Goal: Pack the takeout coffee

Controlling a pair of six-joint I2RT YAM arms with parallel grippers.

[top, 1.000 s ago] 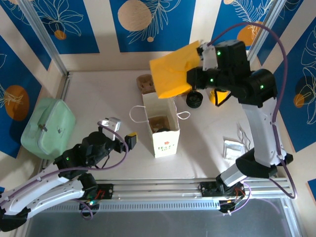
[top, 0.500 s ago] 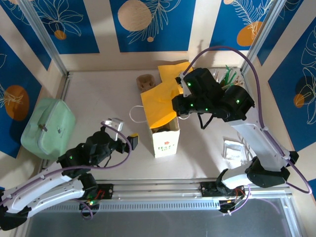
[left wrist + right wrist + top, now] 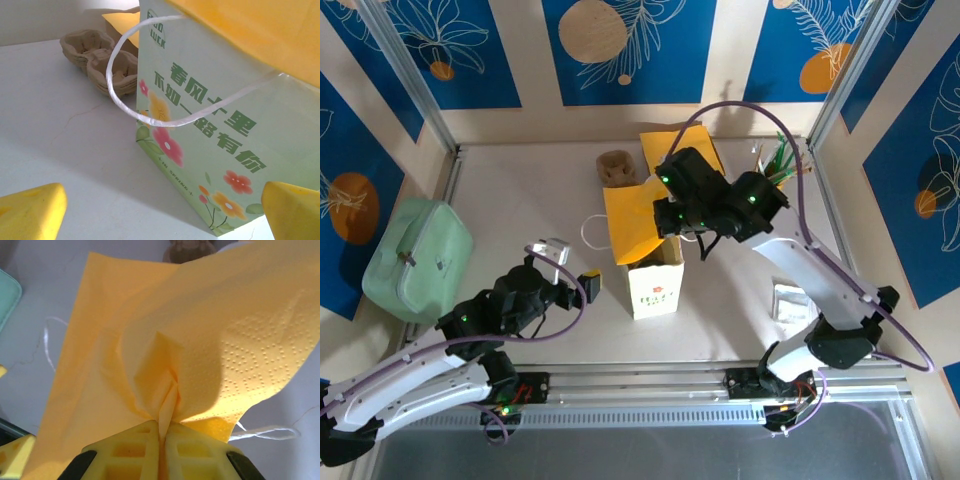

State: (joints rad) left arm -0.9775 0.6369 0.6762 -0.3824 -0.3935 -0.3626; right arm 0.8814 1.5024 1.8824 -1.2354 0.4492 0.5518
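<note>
The yellow napkin, now hanging over the bag's open top, will go down through the open top with my right gripper, which will then let go of it inside the white paper bag (image 3: 651,251).
A white paper bag (image 3: 655,288) with flower print and string handles stands mid-table. My right gripper (image 3: 663,214) is shut on a pinched fold of a yellow napkin (image 3: 634,222), which hangs over the bag's open top and hides its inside. In the right wrist view the napkin (image 3: 150,340) spreads out from the shut fingertips (image 3: 162,432). My left gripper (image 3: 570,267) is open, well above the table just left of the bag. In its wrist view the bag's printed wall (image 3: 215,125) stands ahead between the yellow fingers (image 3: 30,212). The takeout coffee is hidden.
A brown pulp cup carrier (image 3: 616,167) sits behind the bag, also in the left wrist view (image 3: 100,55). A mint-green case (image 3: 415,260) lies at the left edge. White packets (image 3: 790,300) lie at right, green sticks (image 3: 777,155) at back right.
The right arm swung the yellow napkin from the back right leftward and down over the bag's mouth. The left arm shifted only slightly.
</note>
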